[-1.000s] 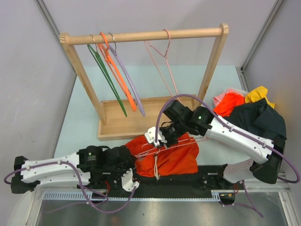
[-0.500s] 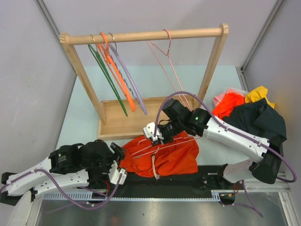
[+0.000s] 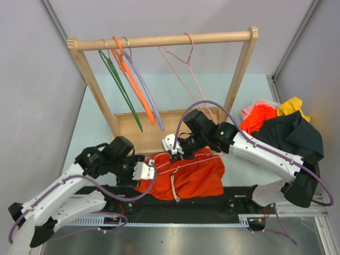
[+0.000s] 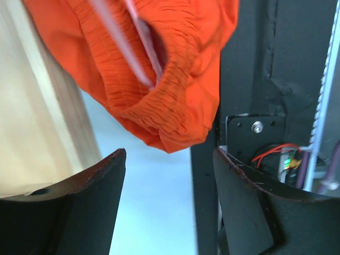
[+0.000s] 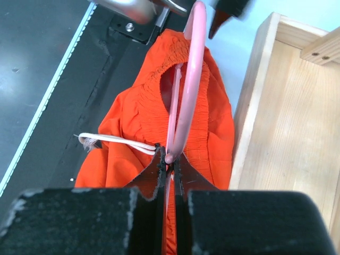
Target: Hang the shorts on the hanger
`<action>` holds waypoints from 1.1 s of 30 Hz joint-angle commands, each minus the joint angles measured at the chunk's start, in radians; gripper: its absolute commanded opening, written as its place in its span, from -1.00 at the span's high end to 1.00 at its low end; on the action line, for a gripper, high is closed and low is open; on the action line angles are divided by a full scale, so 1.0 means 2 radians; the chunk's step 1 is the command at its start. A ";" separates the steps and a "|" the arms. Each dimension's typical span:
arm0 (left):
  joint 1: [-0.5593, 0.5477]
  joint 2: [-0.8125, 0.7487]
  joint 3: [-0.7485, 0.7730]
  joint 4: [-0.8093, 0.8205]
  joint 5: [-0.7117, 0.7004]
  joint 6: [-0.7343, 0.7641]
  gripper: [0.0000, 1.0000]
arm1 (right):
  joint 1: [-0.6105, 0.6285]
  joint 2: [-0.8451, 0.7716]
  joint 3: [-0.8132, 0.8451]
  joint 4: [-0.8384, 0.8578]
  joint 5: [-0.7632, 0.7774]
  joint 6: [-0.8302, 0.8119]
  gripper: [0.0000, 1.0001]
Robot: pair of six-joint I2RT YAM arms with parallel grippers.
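Note:
I can see the shorts' waistband gaping loosely around the hanger's end, so I should use my left gripper to pinch the waistband's nearest edge (image 4: 159, 114) onto the hanger before my right gripper opens.
The orange-red shorts (image 3: 191, 175) lie at the table's front, white drawstring (image 3: 175, 188) hanging forward. My right gripper (image 3: 172, 149) is shut on the pale-pink wire hanger (image 3: 204, 158), which lies across the shorts. In the right wrist view the hanger (image 5: 189, 74) runs from my gripper (image 5: 170, 157) into the waistband opening of the shorts (image 5: 138, 122). My left gripper (image 3: 144, 170) is open, just left of the shorts' left end. In the left wrist view the waistband (image 4: 175, 95) hangs above my open gripper (image 4: 169, 155), not touching it, and the hanger wires (image 4: 139, 50) enter it.
A wooden rack (image 3: 159, 40) stands behind on its tray base (image 3: 133, 139), holding green, orange and lilac hangers (image 3: 135, 85) and a second pink hanger (image 3: 183, 66). A pile of dark green, yellow and orange clothes (image 3: 284, 130) lies at the right. A black rail (image 3: 234, 199) runs along the front.
My left arm has lifted from the front edge and its gripper has moved back to the shorts' left end. My right gripper has shifted slightly left with the hanger.

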 commanded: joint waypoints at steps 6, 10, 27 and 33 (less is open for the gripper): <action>0.146 0.088 0.007 -0.019 0.104 0.079 -0.42 | -0.010 -0.011 -0.014 0.072 -0.023 0.051 1.00; 0.145 0.100 -0.012 -0.013 0.116 0.078 -0.43 | -0.007 -0.007 -0.016 0.087 -0.020 0.059 1.00; 0.145 0.099 -0.061 0.118 0.162 -0.007 -0.11 | 0.009 -0.009 -0.017 0.132 0.002 0.108 1.00; 0.145 0.070 -0.085 0.144 0.154 -0.014 0.01 | 0.006 -0.023 -0.035 0.130 -0.001 0.109 1.00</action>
